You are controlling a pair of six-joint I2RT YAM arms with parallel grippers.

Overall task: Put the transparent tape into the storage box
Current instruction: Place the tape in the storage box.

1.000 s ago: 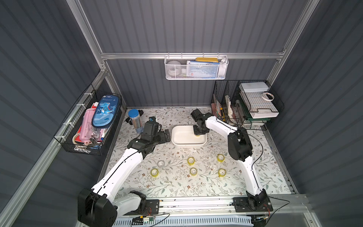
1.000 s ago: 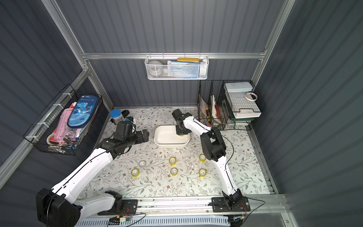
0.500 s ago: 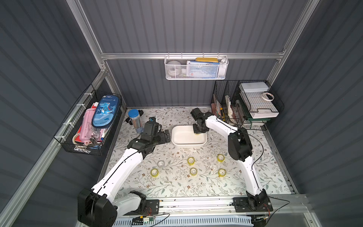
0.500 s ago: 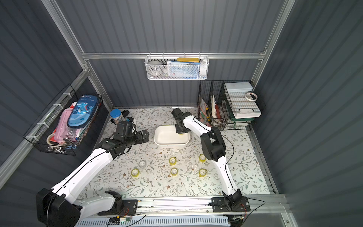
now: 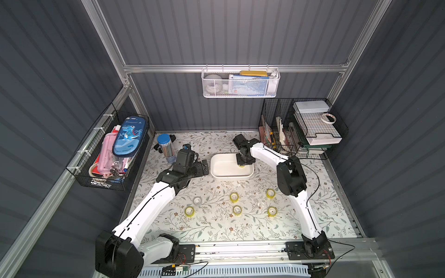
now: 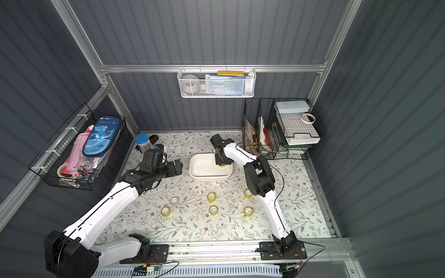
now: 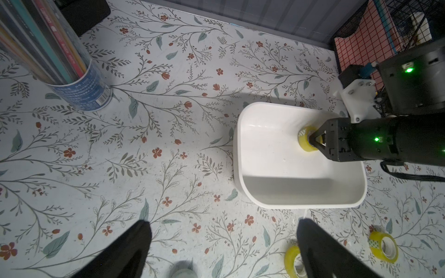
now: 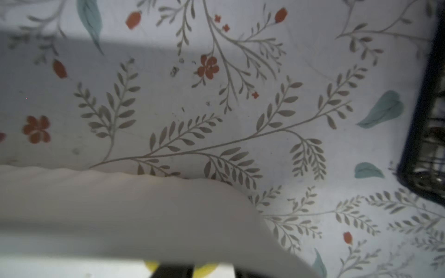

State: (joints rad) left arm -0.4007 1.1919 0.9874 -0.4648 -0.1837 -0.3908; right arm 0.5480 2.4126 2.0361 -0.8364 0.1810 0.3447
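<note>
The side of the colourless tape roll (image 5: 194,201) (image 7: 175,274) that faces the nearest yellow roll on the mat should be gripped next by my left gripper.
The white storage box (image 5: 218,177) (image 6: 195,168) (image 7: 301,204) sits mid-mat in both top views. My right gripper (image 5: 242,163) (image 6: 222,164) (image 7: 313,142) (image 8: 213,273) reaches down into its right end. A yellow transparent tape roll (image 7: 304,142) (image 8: 204,269) rests on the box floor at the fingertips. The jaws stand slightly apart, with a gap beside the roll. Several more rolls lie on the mat in front, yellow ones (image 5: 233,197) (image 6: 248,211) (image 7: 384,246) and a colourless one (image 5: 197,200). My left gripper (image 5: 201,166) (image 6: 177,167) (image 7: 224,222) hovers wide open left of the box, holding nothing.
A clear tube of pencils (image 5: 166,146) (image 7: 79,79) stands at the back left. Black wire baskets (image 5: 301,127) fill the back right corner, with a white-rimmed tape ring (image 5: 328,118) on top. A white mesh basket (image 5: 240,84) hangs on the back wall, a black basket (image 5: 110,154) on the left wall.
The right gripper's jaws have parted around the yellow roll inside the box. Both arms have stayed almost where they were.
</note>
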